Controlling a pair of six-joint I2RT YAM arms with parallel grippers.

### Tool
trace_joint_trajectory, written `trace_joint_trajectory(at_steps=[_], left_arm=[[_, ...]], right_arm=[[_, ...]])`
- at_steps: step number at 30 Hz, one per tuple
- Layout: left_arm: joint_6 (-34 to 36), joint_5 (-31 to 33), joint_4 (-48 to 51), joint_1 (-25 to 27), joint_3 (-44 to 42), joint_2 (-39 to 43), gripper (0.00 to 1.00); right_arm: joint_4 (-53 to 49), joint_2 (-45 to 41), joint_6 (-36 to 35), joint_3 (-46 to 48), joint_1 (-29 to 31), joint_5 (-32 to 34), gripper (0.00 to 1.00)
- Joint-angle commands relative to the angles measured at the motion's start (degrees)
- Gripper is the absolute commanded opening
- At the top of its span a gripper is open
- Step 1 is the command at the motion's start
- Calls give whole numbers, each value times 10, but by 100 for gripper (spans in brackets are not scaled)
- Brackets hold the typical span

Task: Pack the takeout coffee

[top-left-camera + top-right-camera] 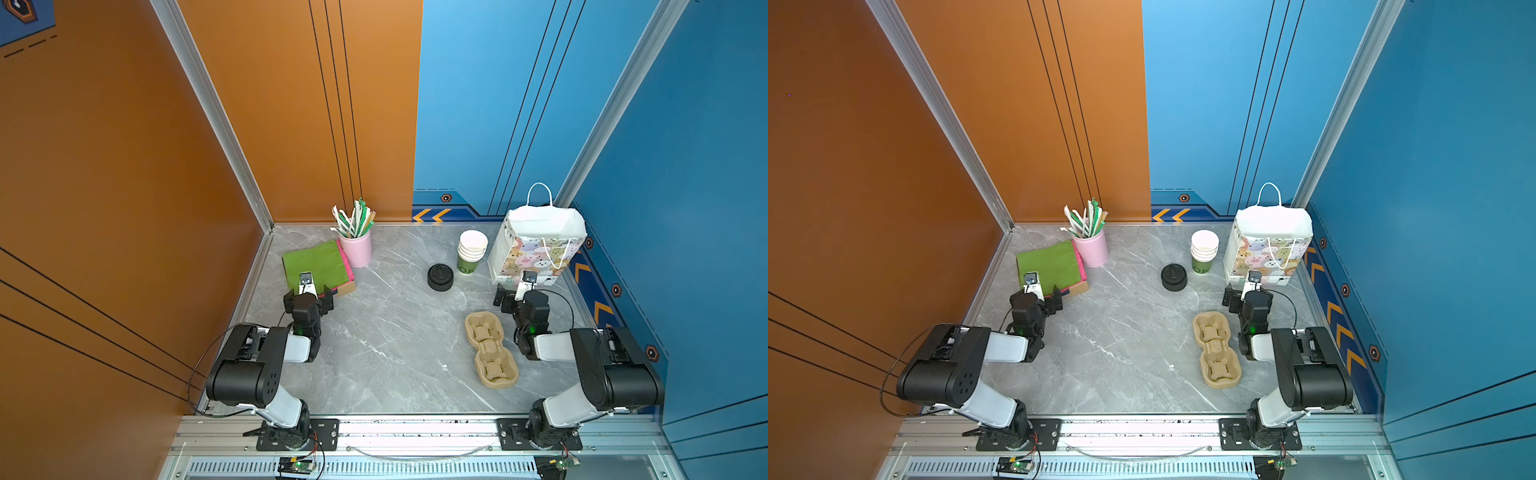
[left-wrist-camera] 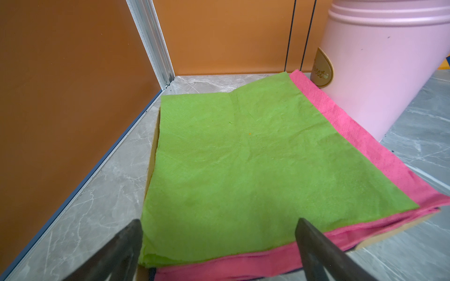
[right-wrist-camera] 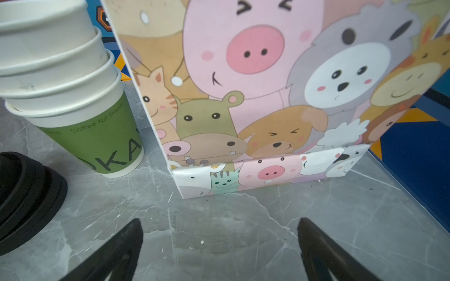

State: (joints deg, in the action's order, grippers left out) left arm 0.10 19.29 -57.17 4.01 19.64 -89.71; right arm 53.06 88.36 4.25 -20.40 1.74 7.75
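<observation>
My right gripper needs to next move to the cup stack and close on the top white cup's rim (image 1: 461, 242), on the side toward the black lids.
The takeout coffee cups are in view, stacked beside the bag. My left gripper (image 1: 309, 296) (image 1: 1038, 297) (image 2: 219, 222) is open over the near edge of a stack of green and pink napkins (image 1: 316, 262) (image 2: 243, 158), with nothing between its fingers. My right gripper (image 1: 521, 293) (image 1: 1250, 295) (image 3: 220, 222) is open and empty above bare table, just in front of an upright cartoon-animal paper bag (image 1: 536, 249) (image 1: 1266, 253) (image 3: 267, 97) whose top stands open.
A stack of lidless white cups with a green bottom cup (image 1: 471, 251) (image 3: 60, 85) stands left of the bag. Stacked black lids (image 1: 440, 277) (image 3: 24, 194) lie nearby. A brown pulp cup carrier (image 1: 491, 349) lies near the right arm. A pink holder (image 1: 357, 249) of straws sits at the back.
</observation>
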Motion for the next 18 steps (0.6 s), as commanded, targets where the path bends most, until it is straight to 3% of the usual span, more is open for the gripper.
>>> trace_joint_trajectory(at_steps=[1, 6, 9, 14, 18], left_arm=[[-8, 8, 8, -2, 4, 7, 98], [-1, 34, 10, 10, -32, 88, 98], [1, 58, 44, 26, -47, 155, 98], [-29, 97, 171, 74, -41, 290, 98], [-84, 81, 376, 99, 25, 411, 98]], right_arm=[[-7, 2, -11, -8, 1, -7, 100], [10, -50, -33, 23, 24, 10, 100], [-41, -110, -38, 31, 38, 24, 100], [-183, -235, -19, 28, 68, 41, 100], [-353, -388, 2, 7, 125, 72, 100]])
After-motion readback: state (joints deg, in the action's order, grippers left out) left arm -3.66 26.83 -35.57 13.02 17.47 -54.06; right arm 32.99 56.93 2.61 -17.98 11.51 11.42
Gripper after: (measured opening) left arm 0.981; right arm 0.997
